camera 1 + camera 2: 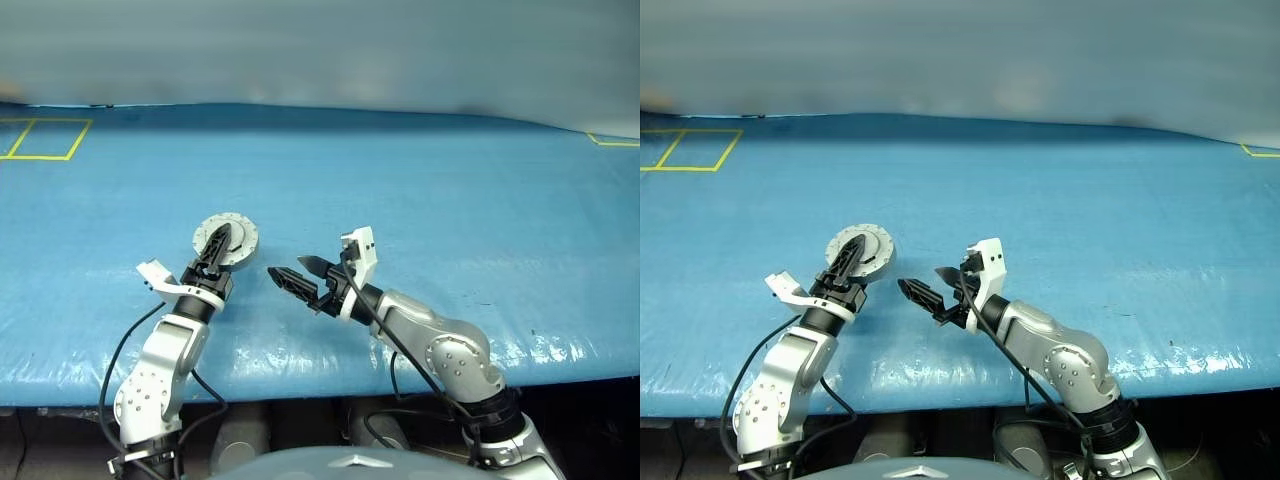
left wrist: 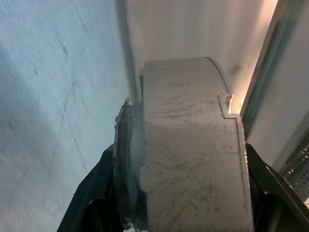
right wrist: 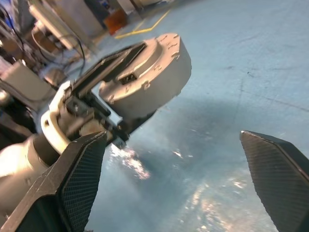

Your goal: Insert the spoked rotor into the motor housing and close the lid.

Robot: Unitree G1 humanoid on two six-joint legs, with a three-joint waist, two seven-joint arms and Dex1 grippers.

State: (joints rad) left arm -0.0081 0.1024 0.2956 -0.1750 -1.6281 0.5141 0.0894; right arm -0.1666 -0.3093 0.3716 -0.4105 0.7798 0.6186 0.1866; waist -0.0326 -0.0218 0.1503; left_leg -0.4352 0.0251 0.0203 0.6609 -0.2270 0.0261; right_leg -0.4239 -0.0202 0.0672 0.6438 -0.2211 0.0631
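Note:
Next, I let go of the motor housing, now lifted just above the table, with my left gripper on the blue sheet slightly farther from the front edge (image 1: pixel 217 198).
The motor housing (image 1: pixel 241 238), a short round grey cylinder, is lifted just above the blue table. My left gripper (image 1: pixel 222 240) is shut on it, one black finger across its upturned face and the other beneath. In the left wrist view the housing's scratched grey side (image 2: pixel 193 145) sits between the fingers. A thinner disc, the lid (image 2: pixel 123 164), lies flat against one end. The spoked rotor is hidden. My right gripper (image 1: pixel 287 267) stands open and empty just right of the housing. Seen from the right wrist, its fingers (image 3: pixel 82 169) are spread wide toward the housing (image 3: pixel 154 82).
A blue sheet (image 1: pixel 420 190) covers the table, and its front edge runs just below both arms. Yellow tape marks a square at the far left (image 1: pixel 45 140) and a corner at the far right (image 1: pixel 612 141).

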